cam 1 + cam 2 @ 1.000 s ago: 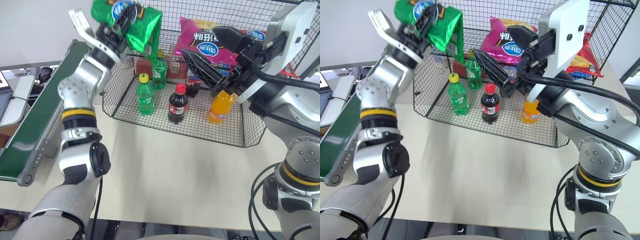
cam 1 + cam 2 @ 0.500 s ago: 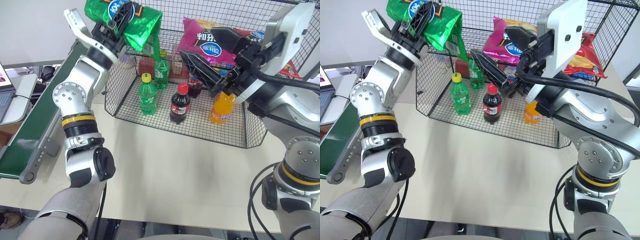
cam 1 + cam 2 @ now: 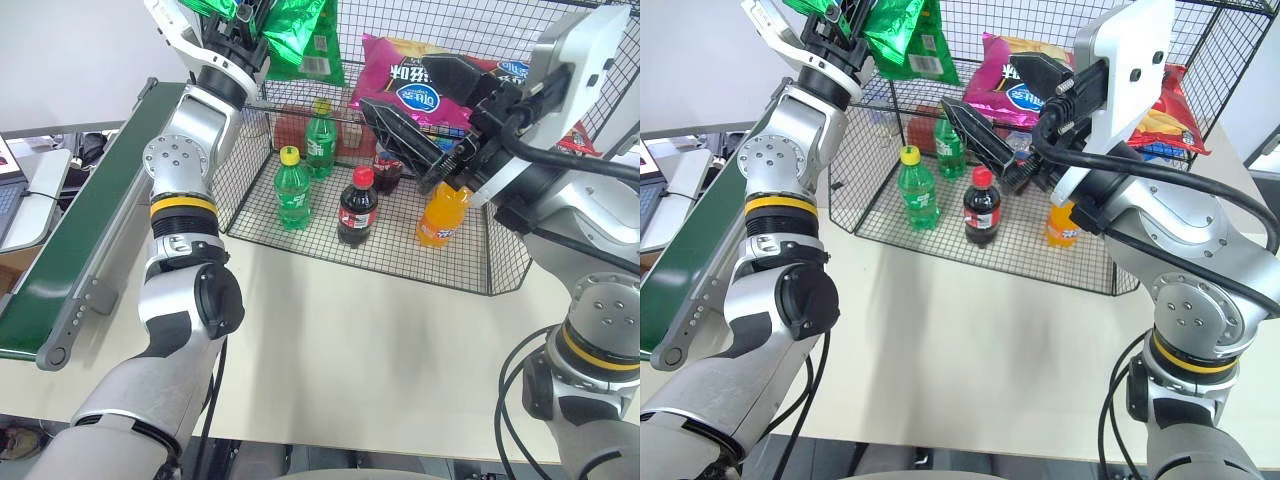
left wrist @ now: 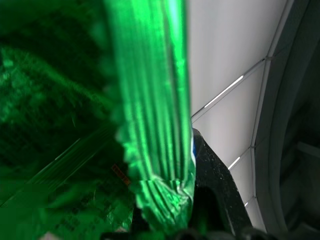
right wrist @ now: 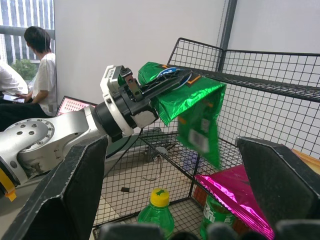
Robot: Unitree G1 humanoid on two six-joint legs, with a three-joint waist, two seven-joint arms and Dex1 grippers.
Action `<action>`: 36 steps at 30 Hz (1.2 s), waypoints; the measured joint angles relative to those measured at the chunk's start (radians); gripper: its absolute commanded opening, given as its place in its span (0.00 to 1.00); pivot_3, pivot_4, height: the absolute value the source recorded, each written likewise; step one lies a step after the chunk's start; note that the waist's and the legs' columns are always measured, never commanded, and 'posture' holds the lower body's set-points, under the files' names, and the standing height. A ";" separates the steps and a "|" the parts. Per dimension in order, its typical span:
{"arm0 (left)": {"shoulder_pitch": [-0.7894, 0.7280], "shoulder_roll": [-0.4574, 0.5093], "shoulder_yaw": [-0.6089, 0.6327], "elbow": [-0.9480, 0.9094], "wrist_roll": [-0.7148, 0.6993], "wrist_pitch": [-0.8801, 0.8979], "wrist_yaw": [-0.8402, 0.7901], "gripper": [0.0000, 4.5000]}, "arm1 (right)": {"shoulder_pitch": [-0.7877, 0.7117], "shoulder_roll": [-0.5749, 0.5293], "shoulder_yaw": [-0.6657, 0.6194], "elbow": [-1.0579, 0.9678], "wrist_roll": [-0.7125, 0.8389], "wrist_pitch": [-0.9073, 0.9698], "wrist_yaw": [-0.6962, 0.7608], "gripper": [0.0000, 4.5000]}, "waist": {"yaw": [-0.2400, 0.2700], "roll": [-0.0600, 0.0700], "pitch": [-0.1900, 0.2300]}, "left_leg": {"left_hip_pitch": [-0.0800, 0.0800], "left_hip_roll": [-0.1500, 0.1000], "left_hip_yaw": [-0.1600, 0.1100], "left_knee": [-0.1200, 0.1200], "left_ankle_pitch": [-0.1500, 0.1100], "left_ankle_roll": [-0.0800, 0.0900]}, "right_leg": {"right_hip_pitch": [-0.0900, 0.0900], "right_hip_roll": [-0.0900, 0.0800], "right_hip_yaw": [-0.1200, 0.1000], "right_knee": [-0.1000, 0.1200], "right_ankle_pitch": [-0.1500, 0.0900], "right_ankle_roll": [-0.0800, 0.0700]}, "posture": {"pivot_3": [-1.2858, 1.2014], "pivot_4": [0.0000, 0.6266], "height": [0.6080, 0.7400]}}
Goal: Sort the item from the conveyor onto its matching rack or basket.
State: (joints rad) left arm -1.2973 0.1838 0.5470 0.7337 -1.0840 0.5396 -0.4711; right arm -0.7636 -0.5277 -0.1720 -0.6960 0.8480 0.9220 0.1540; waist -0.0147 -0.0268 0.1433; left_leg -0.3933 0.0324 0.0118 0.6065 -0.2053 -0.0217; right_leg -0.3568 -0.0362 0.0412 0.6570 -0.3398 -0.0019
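My left gripper is going to release the green snack bag on the upper shelf (image 3: 294, 86) beside the magenta bag. The green bag is now held high at the rack's front corner.
My left gripper (image 5: 176, 80) is shut on the top edge of the shiny green snack bag (image 3: 298, 36). It holds the bag high at the front left corner of the black wire rack (image 3: 486, 272), level with the grid upper shelf (image 5: 260, 75). The bag hangs down from the fingers, and its green foil is close up in the left wrist view (image 4: 75, 100). The dark-green conveyor (image 3: 70, 240) runs along the left, below that arm. My right gripper (image 3: 396, 84) stands open and empty in front of the rack, facing the bag.
A magenta bag (image 3: 392, 58) and a red bag (image 3: 1165, 110) lie in the rack. On its floor stand green bottles (image 3: 291, 190), a cola bottle (image 3: 357, 208) and an orange bottle (image 3: 440, 215). A person (image 5: 35, 65) sits beyond the conveyor.
My left arm has lifted the green bag higher and closer to the rack's upper shelf, so its top now leaves the head views. The right arm has stayed still.
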 measured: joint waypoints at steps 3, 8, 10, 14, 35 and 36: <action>-0.020 0.000 0.005 0.004 0.003 -0.011 -0.003 0.02 | 0.000 0.000 0.000 0.000 0.000 0.000 0.000 1.00 | 0.001 0.000 0.000 | 0.000 0.000 0.000 0.000 0.000 0.000 | 0.000 0.000 0.000 0.000 0.000 0.000 | 0.52 0.24 1.00; 0.036 0.000 0.001 -0.025 0.024 0.013 0.008 0.02 | 0.000 0.001 0.001 0.000 0.000 0.000 0.000 1.00 | -0.003 0.000 0.000 | 0.001 0.000 0.000 0.000 0.000 0.000 | 0.000 0.000 0.001 0.001 0.000 0.000 | 0.52 0.24 1.00; 0.096 -0.003 0.001 -0.067 0.023 0.045 0.033 0.02 | 0.000 0.001 0.000 0.000 0.000 0.000 0.000 1.00 | -0.004 0.000 0.000 | 0.001 0.001 0.000 0.000 0.000 0.000 | 0.000 0.000 0.001 0.002 0.000 0.000 | 0.52 0.24 1.00; 0.208 -0.021 0.001 -0.216 0.003 0.126 0.125 0.02 | 0.000 0.004 0.001 0.000 0.000 0.000 0.000 1.00 | -0.001 0.000 0.000 | 0.000 0.001 -0.001 0.001 0.000 0.000 | 0.000 -0.001 0.001 0.002 0.000 0.000 | 0.52 0.24 1.00; 0.557 -0.181 -0.056 -0.877 -0.358 0.242 0.922 0.02 | 0.031 0.003 0.042 0.019 -0.060 -0.021 0.046 1.00 | 0.005 0.000 0.000 | -0.002 -0.001 -0.007 0.003 0.002 -0.002 | 0.002 -0.001 0.002 0.002 0.000 0.000 | 0.52 0.24 1.00; 0.553 -0.190 -0.067 -0.877 -0.355 0.223 0.933 0.02 | 0.031 0.004 0.042 0.020 -0.061 -0.021 0.048 1.00 | 0.006 0.000 0.000 | -0.002 -0.002 -0.007 0.003 0.004 -0.005 | 0.002 -0.001 0.002 0.002 0.000 0.000 | 0.52 0.24 1.00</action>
State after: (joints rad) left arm -0.7447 -0.0062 0.4798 -0.1433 -1.4390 0.7627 0.4622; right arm -0.7324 -0.5239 -0.1296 -0.6763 0.7865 0.9011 0.2020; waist -0.0087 -0.0265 0.1432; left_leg -0.3949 0.0307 0.0050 0.6091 -0.2013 -0.0268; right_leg -0.3543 -0.0374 0.0428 0.6588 -0.3396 -0.0021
